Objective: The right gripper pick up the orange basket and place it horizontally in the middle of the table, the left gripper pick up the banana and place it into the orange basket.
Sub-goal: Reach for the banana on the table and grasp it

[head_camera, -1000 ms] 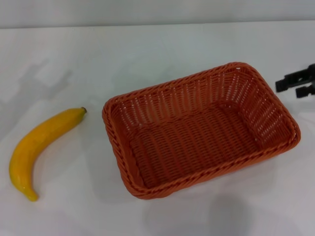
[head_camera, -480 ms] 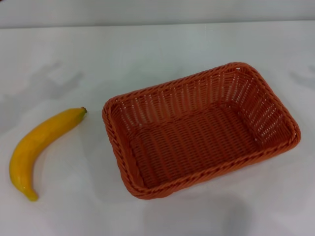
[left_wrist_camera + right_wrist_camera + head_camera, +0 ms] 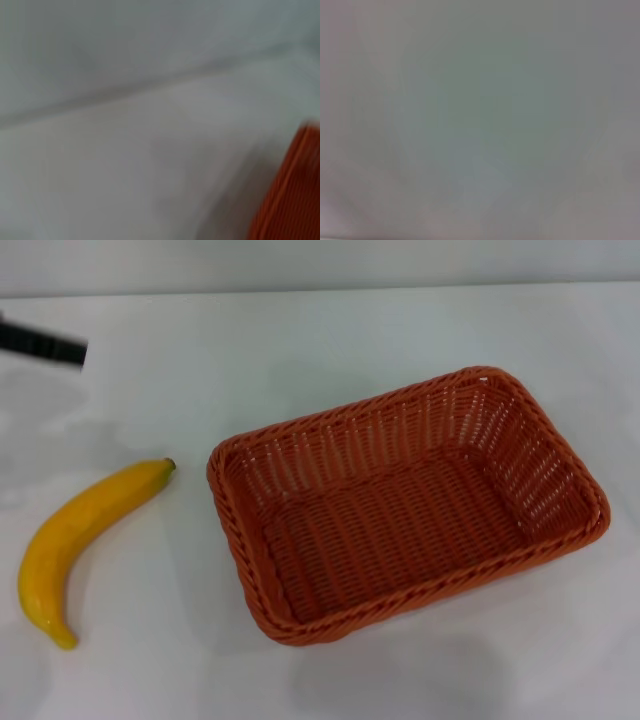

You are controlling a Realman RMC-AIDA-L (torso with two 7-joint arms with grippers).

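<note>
Next, my left gripper needs to go to the middle of the yellow banana (image 3: pixel 64 531), at its bend, and close there.
The orange basket (image 3: pixel 405 502) rests on the white table (image 3: pixel 300 350), a little right of centre, its long side slightly angled; it holds nothing. A corner of the orange basket (image 3: pixel 292 200) also shows in the left wrist view. The yellow banana (image 3: pixel 78 540) lies on the table to the basket's left, dark tip toward the basket. A thin black bar of my left gripper (image 3: pixel 42 344) pokes in at the far left edge, well behind the banana and apart from it. My right gripper is out of view.
White tabletop surrounds the basket and banana on all sides. A pale wall runs along the table's far edge (image 3: pixel 320 288). The right wrist view shows only a plain grey-white surface.
The right gripper, seen at the right edge a second ago, has withdrawn out of view. The left gripper has come into view at the far left. Basket and banana have not moved.
</note>
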